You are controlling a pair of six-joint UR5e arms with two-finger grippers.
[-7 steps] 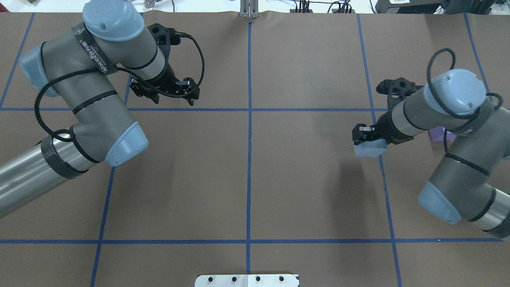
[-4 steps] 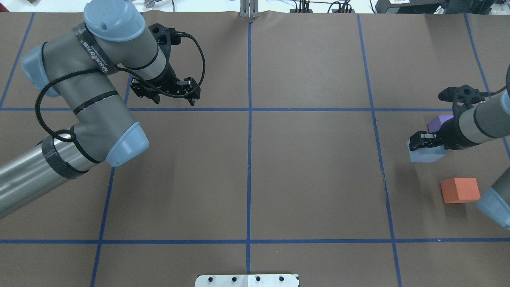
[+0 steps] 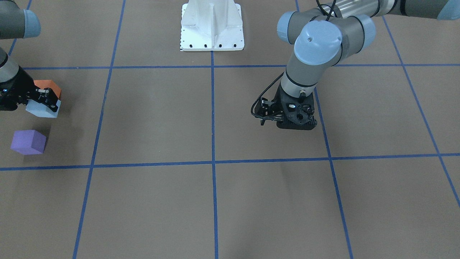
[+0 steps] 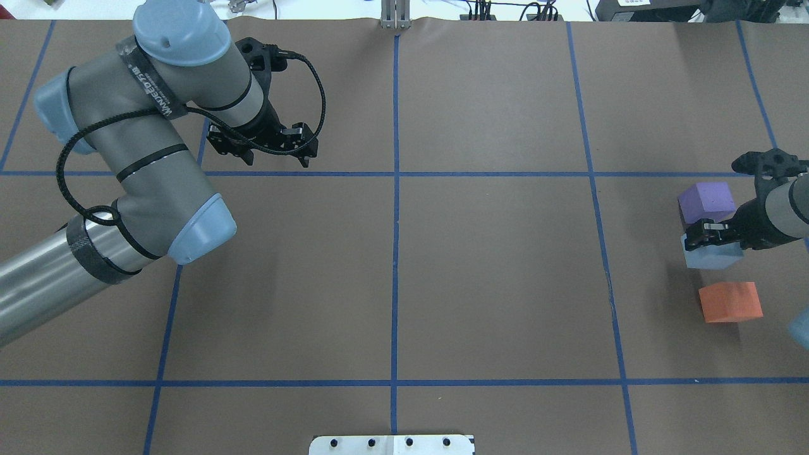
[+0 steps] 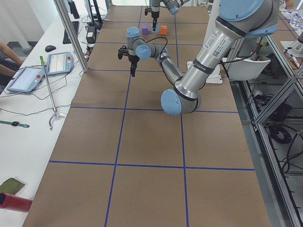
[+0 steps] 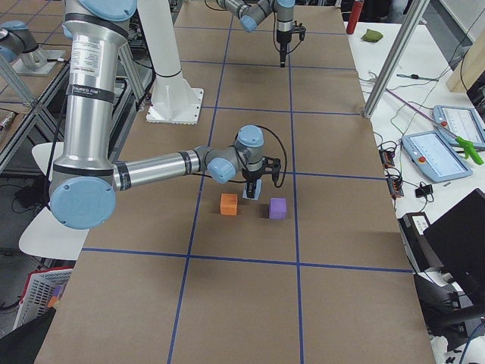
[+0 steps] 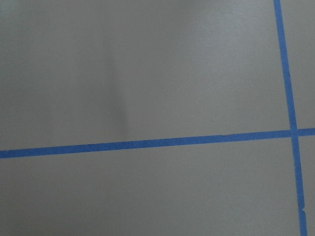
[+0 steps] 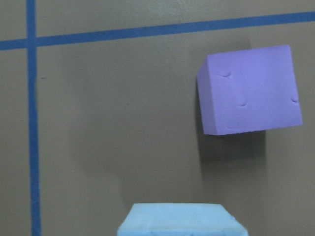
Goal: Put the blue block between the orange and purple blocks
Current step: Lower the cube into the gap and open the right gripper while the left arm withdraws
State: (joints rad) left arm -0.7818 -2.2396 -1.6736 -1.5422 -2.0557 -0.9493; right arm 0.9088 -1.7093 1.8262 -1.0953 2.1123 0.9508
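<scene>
Next, my right gripper puts the blue block down on the table midway [image 3: 36, 117] [image 8: 237, 196] between the orange and purple blocks.
My right gripper [image 4: 706, 235] is shut on the light blue block [image 4: 713, 256] and holds it low between the purple block [image 4: 706, 201] and the orange block [image 4: 730, 301]. I cannot tell whether it touches the table. In the front view the blue block [image 3: 43, 108] sits just in front of the orange block [image 3: 48, 86], with the purple block [image 3: 28, 142] nearer the camera. The right wrist view shows the blue block's top [image 8: 182, 220] and the purple block [image 8: 248, 91] beyond it. My left gripper [image 4: 272, 151] is open and empty, far off at the back left.
Brown paper with a blue tape grid [image 4: 395, 173] covers the table. The white robot base plate [image 3: 212, 27] is at the robot's edge. The left wrist view shows only bare paper and tape lines [image 7: 147, 143].
My right gripper has carried the blue block rightward, from near the tape line to the gap between the purple and orange blocks. The left arm has stayed still.
</scene>
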